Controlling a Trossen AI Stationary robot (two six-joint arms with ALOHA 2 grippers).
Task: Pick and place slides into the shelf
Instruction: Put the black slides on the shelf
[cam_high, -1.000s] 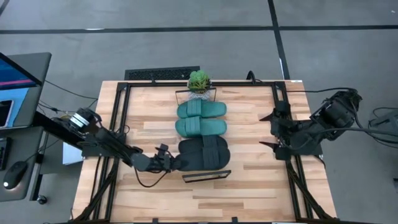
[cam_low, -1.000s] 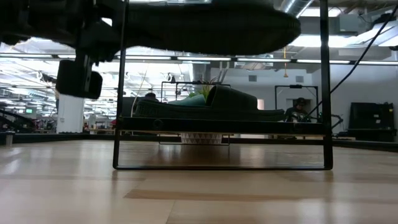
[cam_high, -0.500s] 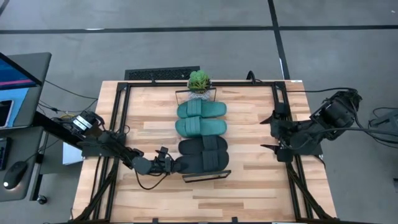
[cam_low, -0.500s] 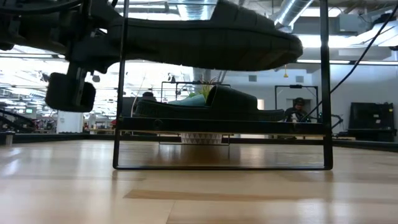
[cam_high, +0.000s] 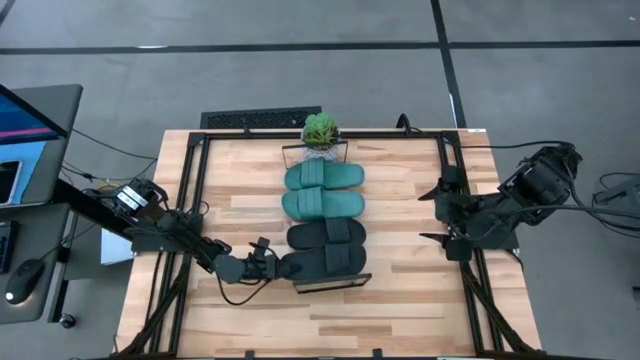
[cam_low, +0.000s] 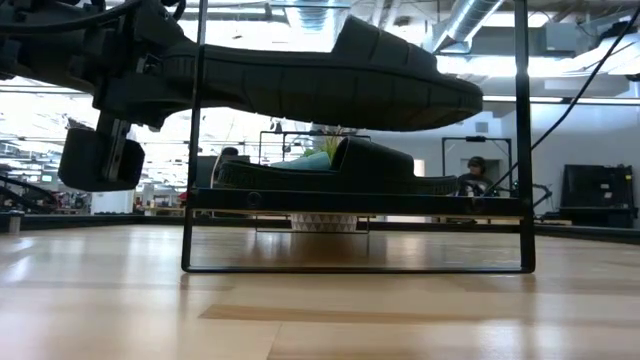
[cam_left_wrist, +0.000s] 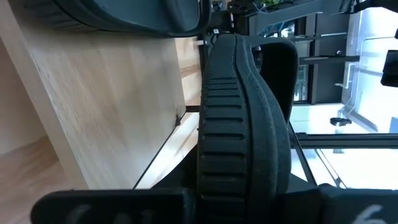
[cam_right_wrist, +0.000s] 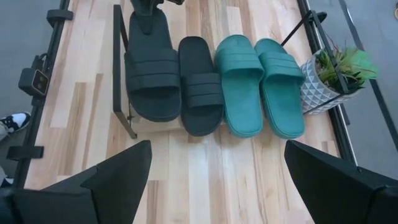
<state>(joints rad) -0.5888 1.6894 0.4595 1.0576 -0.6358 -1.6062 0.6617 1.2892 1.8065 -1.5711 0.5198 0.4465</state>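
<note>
I will use my left gripper to let go of the second black slide on the plank's near end (cam_high: 336, 271) (cam_left_wrist: 146, 109), next to the first black slide.
Two teal slides (cam_high: 323, 177) (cam_high: 322, 204) and a black slide (cam_high: 327, 234) lie side by side, soles down, on the shelf (cam_low: 400, 204), a light plank with black wire ends (cam_high: 332, 284). A second black slide (cam_high: 328, 262) hangs over the plank's near end, next to the first black one. My left gripper (cam_high: 272, 265) is shut on it, reaching in from the table's left. My right gripper (cam_right_wrist: 211, 186) stays open, high above the table's right side (cam_high: 445, 238), with nothing between its fingers. My left gripper pinches the black slide's heel end (cam_right_wrist: 144, 28) between its two fingers. The fingers come in about level from the table's left and lie along the slide. The slide (cam_low: 320, 80) hangs clear above the shelf plank, sole down and strap up, nearly level.
A small potted plant (cam_high: 320, 130) stands at the shelf's far end. Black frame rails (cam_high: 190, 200) (cam_high: 460, 200) run along the table's left and right sides. A monitor (cam_high: 25, 130) stands off the table to the left. Bare wood lies on both sides of the shelf.
My left gripper has sunk a little and come toward the table's near edge, still shut. The black slide in it has come down with it, from partly over the other black slide to beside it, still clear of the plank.
</note>
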